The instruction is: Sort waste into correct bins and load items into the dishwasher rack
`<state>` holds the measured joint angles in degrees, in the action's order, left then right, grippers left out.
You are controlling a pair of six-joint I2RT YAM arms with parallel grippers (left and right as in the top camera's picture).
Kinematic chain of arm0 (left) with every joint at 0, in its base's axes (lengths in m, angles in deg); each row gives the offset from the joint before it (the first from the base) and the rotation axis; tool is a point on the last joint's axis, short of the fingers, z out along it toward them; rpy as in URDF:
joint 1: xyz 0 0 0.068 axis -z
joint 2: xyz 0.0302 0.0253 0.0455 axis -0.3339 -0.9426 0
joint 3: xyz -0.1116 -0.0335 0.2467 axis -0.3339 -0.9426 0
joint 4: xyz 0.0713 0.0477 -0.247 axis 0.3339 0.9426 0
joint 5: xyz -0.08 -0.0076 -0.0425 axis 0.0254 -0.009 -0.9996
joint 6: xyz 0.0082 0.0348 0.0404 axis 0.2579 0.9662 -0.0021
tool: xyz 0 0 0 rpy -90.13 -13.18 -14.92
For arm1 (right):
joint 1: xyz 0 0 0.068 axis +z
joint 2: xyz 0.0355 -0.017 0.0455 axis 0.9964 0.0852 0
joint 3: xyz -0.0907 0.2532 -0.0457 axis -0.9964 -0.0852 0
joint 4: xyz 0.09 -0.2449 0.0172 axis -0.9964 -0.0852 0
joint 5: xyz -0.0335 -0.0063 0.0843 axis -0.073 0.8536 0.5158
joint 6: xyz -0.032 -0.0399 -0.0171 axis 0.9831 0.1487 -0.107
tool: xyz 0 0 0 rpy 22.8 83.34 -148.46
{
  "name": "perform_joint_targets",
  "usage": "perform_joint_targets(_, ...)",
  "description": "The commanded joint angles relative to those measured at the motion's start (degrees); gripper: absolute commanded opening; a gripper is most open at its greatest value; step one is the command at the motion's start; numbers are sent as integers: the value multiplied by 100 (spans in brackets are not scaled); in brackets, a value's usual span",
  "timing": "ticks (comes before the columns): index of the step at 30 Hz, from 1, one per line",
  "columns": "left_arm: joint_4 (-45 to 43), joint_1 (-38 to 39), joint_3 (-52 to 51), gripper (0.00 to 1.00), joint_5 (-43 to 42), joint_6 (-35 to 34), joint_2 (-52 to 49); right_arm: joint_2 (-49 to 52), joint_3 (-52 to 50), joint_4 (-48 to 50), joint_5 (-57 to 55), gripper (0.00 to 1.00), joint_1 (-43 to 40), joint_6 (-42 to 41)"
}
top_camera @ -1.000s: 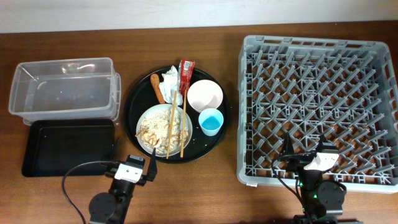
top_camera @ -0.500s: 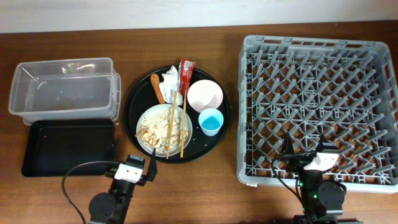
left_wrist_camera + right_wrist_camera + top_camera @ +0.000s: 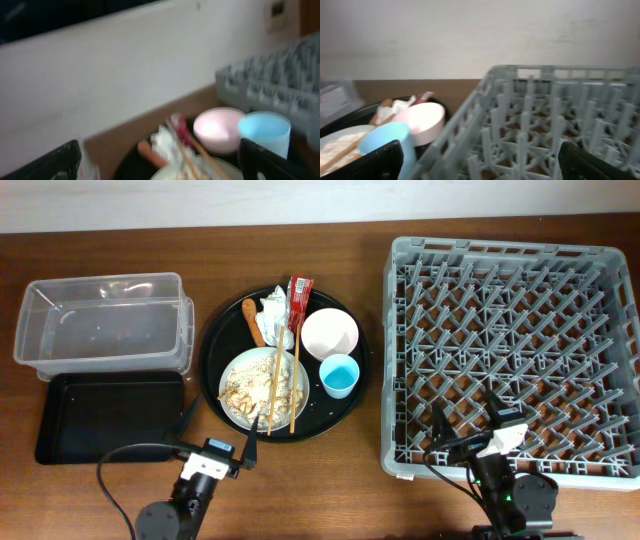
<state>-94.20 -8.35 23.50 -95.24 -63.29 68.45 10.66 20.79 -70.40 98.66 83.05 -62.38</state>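
Note:
I will close my left gripper on the rim (image 3: 321,370) (image 3: 239,125) of the blue cup, on the side that faces the white plate.
A round black tray (image 3: 222,338) holds a white plate (image 3: 238,370) of pale rice scraps (image 3: 262,388), with chopsticks (image 3: 295,385) lying across it. Also on the tray are a white bowl (image 3: 330,333), a blue cup (image 3: 340,375), a red wrapper (image 3: 299,298), a white napkin (image 3: 275,315) and an orange sausage piece (image 3: 254,322). The clear tub (image 3: 100,320) and black rectangular tray (image 3: 110,415) sit at the left. The grey rack (image 3: 510,340) is at the right. My left gripper (image 3: 220,430) is open and empty near the round tray's front edge. My right gripper (image 3: 468,417) is open and empty over the rack's front left part.
The left wrist view shows the bowl (image 3: 217,127), cup (image 3: 264,131), napkin (image 3: 162,142) and sausage (image 3: 150,152) ahead. The right wrist view shows the rack's pegs (image 3: 545,115) ahead, with the cup (image 3: 385,142) and bowl (image 3: 420,122) to the left. A pale wall is behind.
Both grippers have tilted and shifted a little, and their fingers now show spread apart in the overhead view. The objects on the table have not moved.

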Motion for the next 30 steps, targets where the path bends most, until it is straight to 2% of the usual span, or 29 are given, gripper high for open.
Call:
perform_joint_targets(1, -184, -20, 282, 99, -245, -365, 24, -22, 671, -433, 409, 98, -22, -22)
perform_joint_targets(3, 339, -20, 855, 99, -243, -474, -186, 201, 1495, -1180, 363, 98, -22, -20)
perform_joint_targets(6, 1416, -20, 2072, 99, -247, -538, -1054, 1134, 2758, -2288, 302, 98, -22, -20)
perform_joint_targets(11, 3781, -20, 5005, 100, -439, -540, -3766, 3595, 5530, -4660, 424, 98, -22, -20)
perform_joint_targets(12, 4238, -20, 5458, 99, -597, -538, -4247, 3991, 6019, -5027, 638, 98, -22, -20)
perform_joint_targets(14, 5062, -20, 6290, 99, -1478, -538, -5298, 4601, 6651, -5434, 1521, 98, -22, -22)
perform_joint_targets(15, 5160, -20, 6441, 99, -1987, -562, -5646, 4824, 6758, -5543, 2068, 98, -22, -17)
perform_joint_targets(17, 5045, -20, 6443, 99, -2647, -560, -6105, 5178, 6760, -5574, 2142, 98, -22, -20)
perform_joint_targets(19, 4798, 33, 6443, 99, -2402, -935, -6741, 5617, 6760, -5700, 2055, 98, -22, -24)
perform_joint_targets(20, 4690, 227, 6443, 99, -1897, -1150, -7163, 5947, 6760, -5812, 2022, 98, -22, -22)
perform_joint_targets(21, 4562, 520, 6446, 76, -1327, -1373, -7569, 6188, 6760, -5912, 2011, 98, -22, -22)
perform_joint_targets(22, 4363, 787, 6446, 66, -846, -1602, -7906, 6384, 6760, -5989, 1987, 99, -22, -22)
perform_joint_targets(23, 4116, 1023, 6446, 66, -426, -1814, -8225, 6561, 6760, -6048, 1945, 98, -22, -22)
perform_joint_targets(26, 3512, 1478, 6446, 64, 66, -2402, -9169, 6719, 6760, -6085, 1945, 97, -22, -22)
perform_joint_targets(30, 2894, 1722, 6446, 50, 85, -2490, -9986, 6719, 6760, -6085, 1945, 97, -22, -22)
